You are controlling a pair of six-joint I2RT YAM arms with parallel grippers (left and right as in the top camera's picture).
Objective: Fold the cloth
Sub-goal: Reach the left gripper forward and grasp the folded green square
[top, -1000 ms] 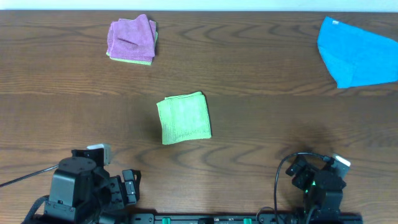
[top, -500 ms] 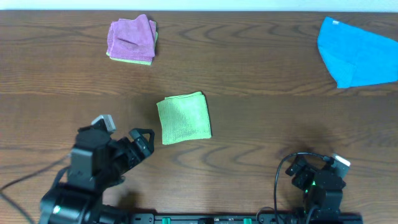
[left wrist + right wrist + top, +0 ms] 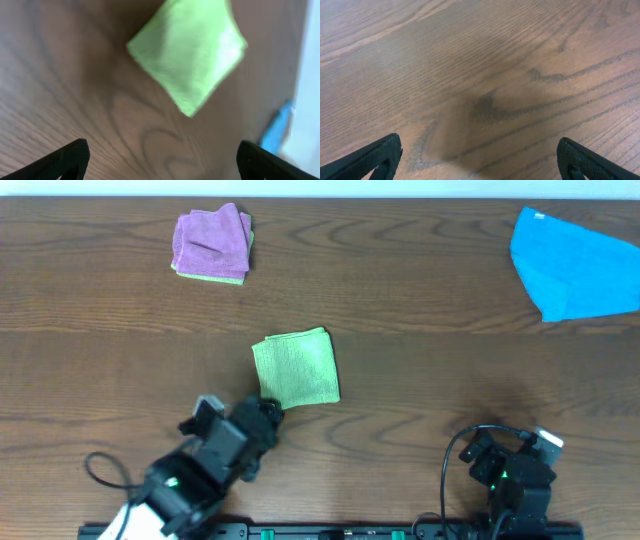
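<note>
Next, I move my left gripper to the middle of the lime-green cloth's near edge [image 3: 303, 405] [image 3: 159, 81] and close it there.
The lime-green cloth [image 3: 295, 369] lies flat in the middle of the wooden table, roughly square. In the left wrist view the cloth [image 3: 187, 50] shows as a blurred diamond ahead of the fingers. My left gripper [image 3: 264, 413] hovers just short of the cloth's near-left corner, apart from it. It is open [image 3: 162, 155], with bare wood between its dark fingertips [image 3: 70, 157]. My right gripper [image 3: 480, 157] is open too, over bare wood at the near right, far from the cloth.
A pink-purple folded cloth [image 3: 212, 243] lies at the far left. A bright blue cloth [image 3: 570, 262] lies at the far right corner and shows at the left wrist view's edge [image 3: 277, 127]. The right arm [image 3: 510, 470] stays folded at the near edge.
My left arm has swung from the near-left corner up and to the right, ending beside the cloth's near-left corner. The cloth and the right arm have not moved.
</note>
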